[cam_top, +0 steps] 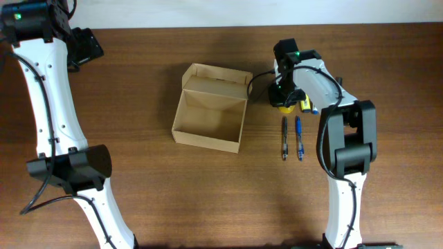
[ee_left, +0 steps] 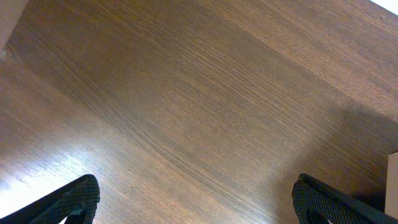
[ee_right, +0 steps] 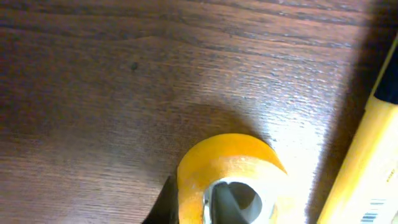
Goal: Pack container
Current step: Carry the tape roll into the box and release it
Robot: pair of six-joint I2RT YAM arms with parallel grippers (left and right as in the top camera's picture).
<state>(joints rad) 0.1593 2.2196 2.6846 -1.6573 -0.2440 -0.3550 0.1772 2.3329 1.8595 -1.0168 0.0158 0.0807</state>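
I should release the yellow tape roll from my right gripper so that it rests on the cardboard box's bottom, close to the box's front side (cam_top: pixel 212 130).
The container (cam_top: pixel 208 128) is an open tan cardboard box at the table's middle, empty, with its flap lid raised at the far side. My right gripper (cam_top: pixel 284 95) is to its right, shut on a yellow tape roll (cam_top: pixel 285 107). In the right wrist view one finger is inside the roll's core and the other is outside its left wall (ee_right: pixel 199 199), pinching the roll (ee_right: pixel 230 155). I cannot tell whether the roll rests on the table. My left gripper (cam_top: pixel 86 45) is open and empty at the far left, over bare wood (ee_left: pixel 199 205).
A yellow marker with a blue cap (cam_top: pixel 306 105) lies just right of the tape roll and also shows in the right wrist view (ee_right: pixel 367 149). Two pens (cam_top: pixel 284 138) (cam_top: pixel 299 138) lie side by side in front of them. The table's far edge is behind both arms.
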